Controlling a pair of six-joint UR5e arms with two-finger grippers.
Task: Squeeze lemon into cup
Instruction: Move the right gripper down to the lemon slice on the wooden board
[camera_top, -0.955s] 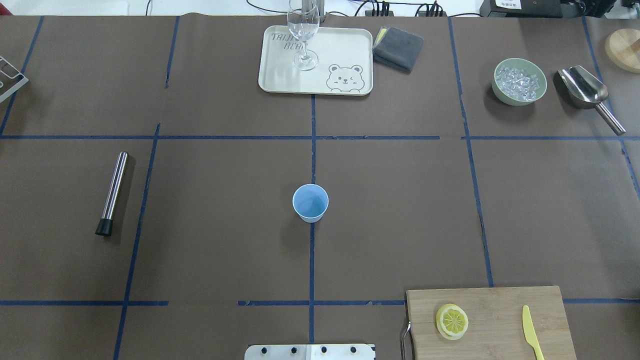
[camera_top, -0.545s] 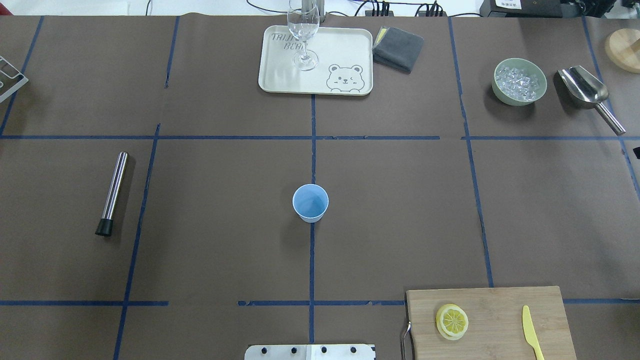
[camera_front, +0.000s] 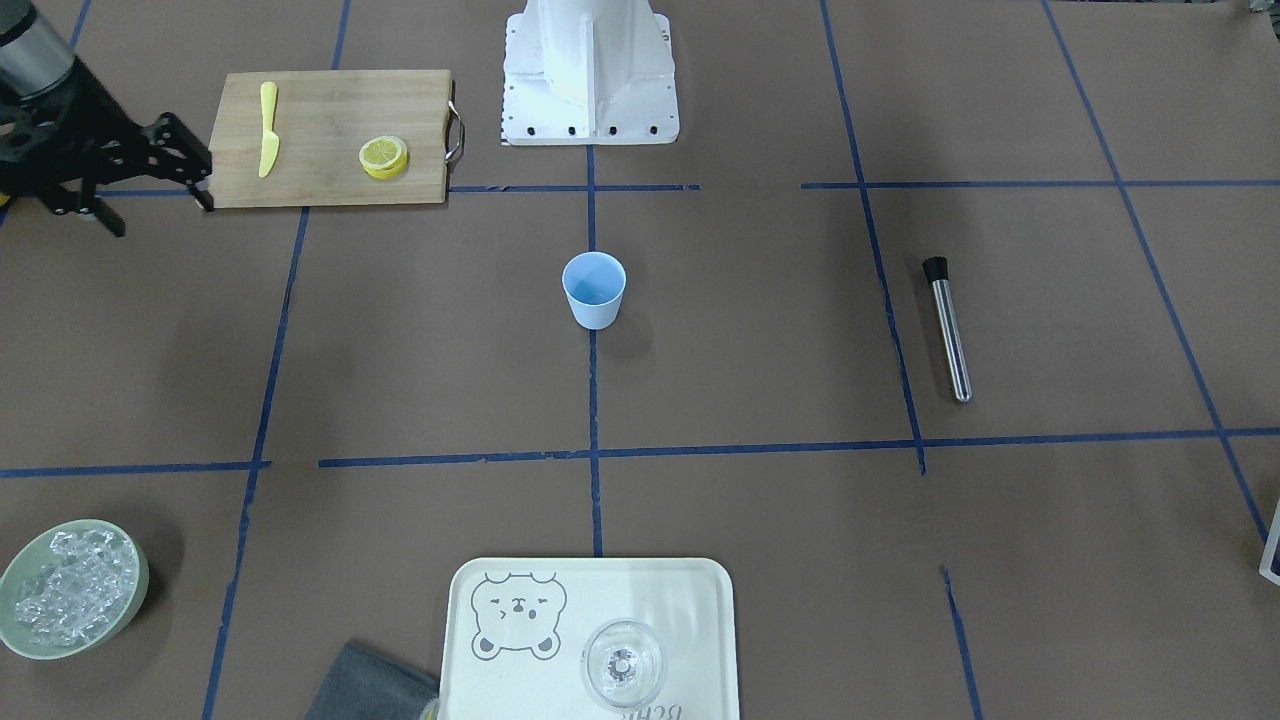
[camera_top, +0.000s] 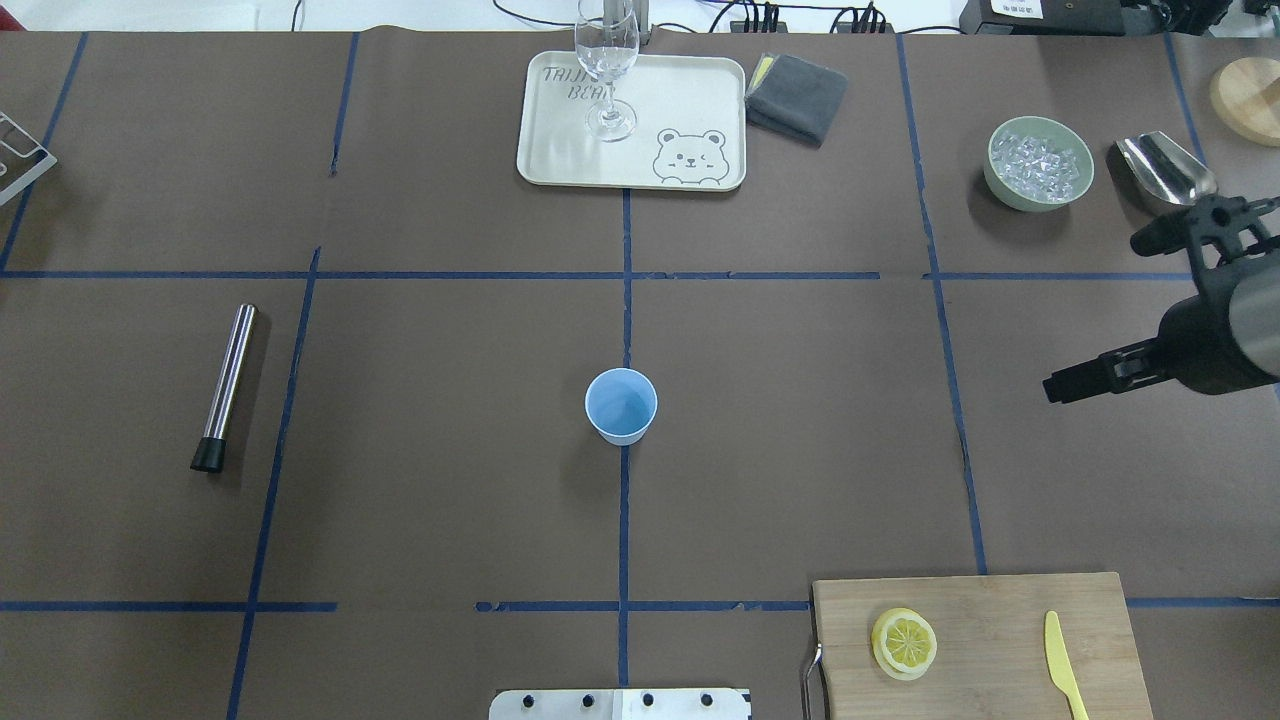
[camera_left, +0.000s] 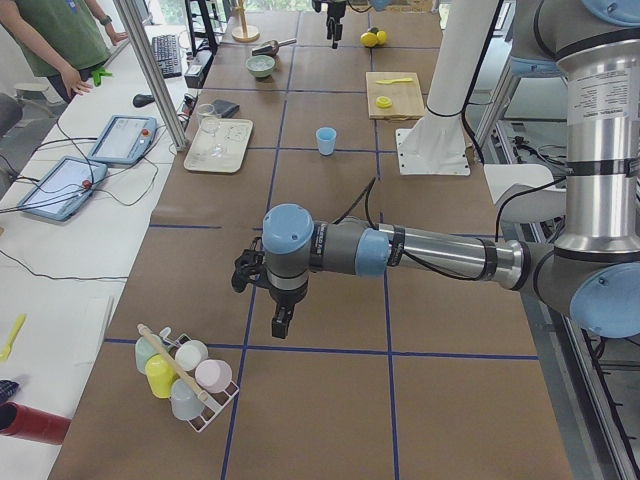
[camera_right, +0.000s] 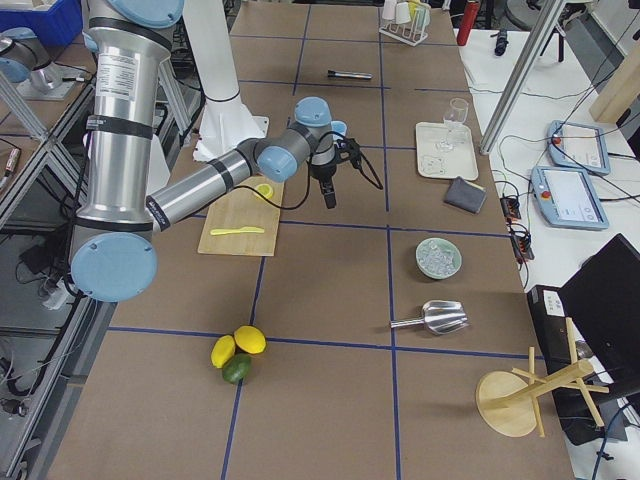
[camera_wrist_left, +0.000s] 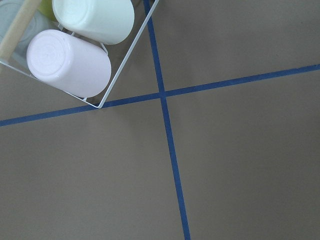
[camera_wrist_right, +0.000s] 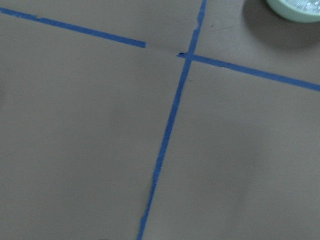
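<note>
The wooden cutting board is next for my right gripper, which should go there and close on the upper lemon slice (camera_front: 383, 152), leaving the lower one lying there.
The light-blue cup (camera_top: 621, 405) stands upright at the table's middle; it also shows in the front view (camera_front: 594, 288). Lemon slices (camera_top: 905, 642) lie on the wooden cutting board (camera_top: 1000, 610) at the near right, also in the front view (camera_front: 384, 155). My right gripper (camera_top: 1100, 315) is open and empty, above the table at the right edge, far from the cup and well beyond the board; the front view shows it too (camera_front: 160, 215). My left gripper (camera_left: 275, 300) shows only in the exterior left view, above the table's left end; I cannot tell if it is open.
A yellow knife (camera_top: 1065, 665) lies on the board. A tray (camera_top: 690, 100) with a clear glass (camera_top: 607, 70), a grey cloth (camera_top: 798, 95), an ice bowl (camera_top: 1039, 163) and a metal scoop (camera_top: 1165, 170) stand at the back. A steel muddler (camera_top: 224, 388) lies left. A cup rack (camera_wrist_left: 75, 50) is by the left gripper.
My right arm has come into the overhead view from the right edge, its gripper open. The cup, lemon slices and other objects have not moved.
</note>
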